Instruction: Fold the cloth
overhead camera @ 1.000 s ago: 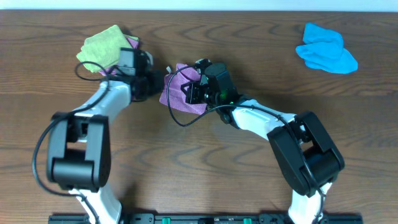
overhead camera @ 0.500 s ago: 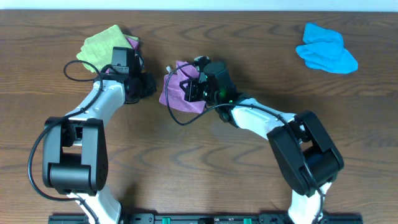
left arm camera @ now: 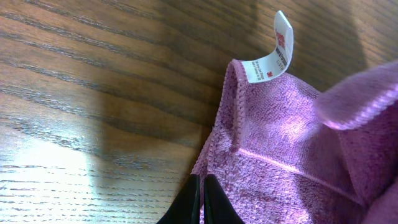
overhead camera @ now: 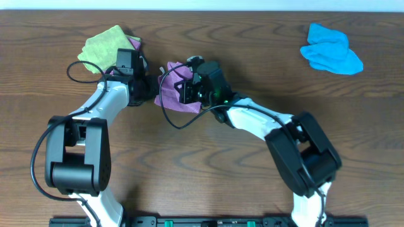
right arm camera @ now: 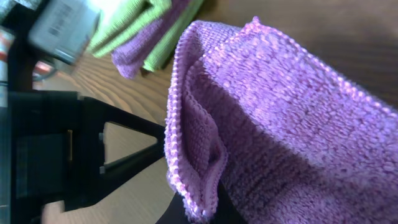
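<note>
I need to lay down the doubled-over fold of the lilac-purple cloth that my right gripper pinches, and take the cloth's edge (left arm camera: 216, 144) below the care label.
The lilac-purple cloth (overhead camera: 169, 96) lies bunched on the wooden table between my two grippers. My right gripper (overhead camera: 184, 90) is shut on a doubled-over hemmed edge of it, and the right wrist view shows that fold (right arm camera: 280, 124) pinched between the jaws (right arm camera: 205, 208). My left gripper (overhead camera: 150, 90) is at the cloth's left edge. In the left wrist view its jaws (left arm camera: 200, 183) are pressed together on the hem of the cloth (left arm camera: 286, 143). A white care label (left arm camera: 283, 43) sticks up from the far corner.
A lime-green cloth (overhead camera: 104, 47) lies folded at the back left on top of another purple cloth (overhead camera: 134, 43); both show in the right wrist view (right arm camera: 124, 25). A bright blue cloth (overhead camera: 331, 49) lies crumpled at the back right.
My right gripper has carried the cloth a little to the left. My left gripper drew back to the left, then came in again to the cloth's left edge.
</note>
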{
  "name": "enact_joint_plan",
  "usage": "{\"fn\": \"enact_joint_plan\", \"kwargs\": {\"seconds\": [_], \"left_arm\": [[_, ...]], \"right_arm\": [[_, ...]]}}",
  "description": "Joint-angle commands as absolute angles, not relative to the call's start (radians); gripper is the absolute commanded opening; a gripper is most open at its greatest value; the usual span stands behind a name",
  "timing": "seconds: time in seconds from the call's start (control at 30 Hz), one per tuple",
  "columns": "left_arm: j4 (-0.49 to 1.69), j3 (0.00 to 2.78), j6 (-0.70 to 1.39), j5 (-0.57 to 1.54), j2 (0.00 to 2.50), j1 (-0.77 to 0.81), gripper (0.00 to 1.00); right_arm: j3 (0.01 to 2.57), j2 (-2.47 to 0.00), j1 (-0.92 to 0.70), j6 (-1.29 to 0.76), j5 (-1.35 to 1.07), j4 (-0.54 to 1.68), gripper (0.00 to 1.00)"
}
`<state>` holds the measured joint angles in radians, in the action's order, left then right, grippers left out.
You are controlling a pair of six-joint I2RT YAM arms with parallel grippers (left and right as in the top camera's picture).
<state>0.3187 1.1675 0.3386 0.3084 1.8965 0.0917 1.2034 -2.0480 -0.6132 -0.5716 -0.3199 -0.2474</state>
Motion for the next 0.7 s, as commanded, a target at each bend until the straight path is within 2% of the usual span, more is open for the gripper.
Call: {"fn": "enact_joint_plan", "kwargs": {"seconds": [0.0,0.13,0.17,0.23,0.3,0.37,0.43,0.67], "left_arm": [[0.326,1.18,0.321,0.296,1.909,0.093,0.06],[0.329,1.18,0.321,0.296,1.909,0.093,0.06],[0.329,1.18,0.321,0.296,1.909,0.093,0.06],[0.329,1.18,0.32,0.296,1.909,0.093,0.06],[0.331,1.18,0.316,0.295,1.909,0.089,0.05],[0.336,1.18,0.308,0.295,1.909,0.08,0.06],[0.341,1.18,0.295,0.295,1.906,0.064,0.06],[0.358,1.181,0.287,0.301,1.876,-0.015,0.06]], "right_arm": [[1.253,-2.096,-0.649,-0.552,-0.323,-0.243,0.02],[1.308,-2.135,-0.669,-0.552,-0.329,-0.241,0.02],[1.32,-2.144,-0.675,-0.552,-0.329,-0.239,0.08],[1.331,-2.146,-0.682,-0.551,-0.321,-0.23,0.35],[1.332,-2.146,-0.687,-0.544,-0.318,-0.226,0.49],[1.332,-2.146,-0.687,-0.544,-0.329,-0.218,0.58],[1.332,-2.146,-0.687,-0.544,-0.36,-0.215,0.63],[1.332,-2.142,-0.683,-0.545,-0.409,-0.207,0.66]]}}
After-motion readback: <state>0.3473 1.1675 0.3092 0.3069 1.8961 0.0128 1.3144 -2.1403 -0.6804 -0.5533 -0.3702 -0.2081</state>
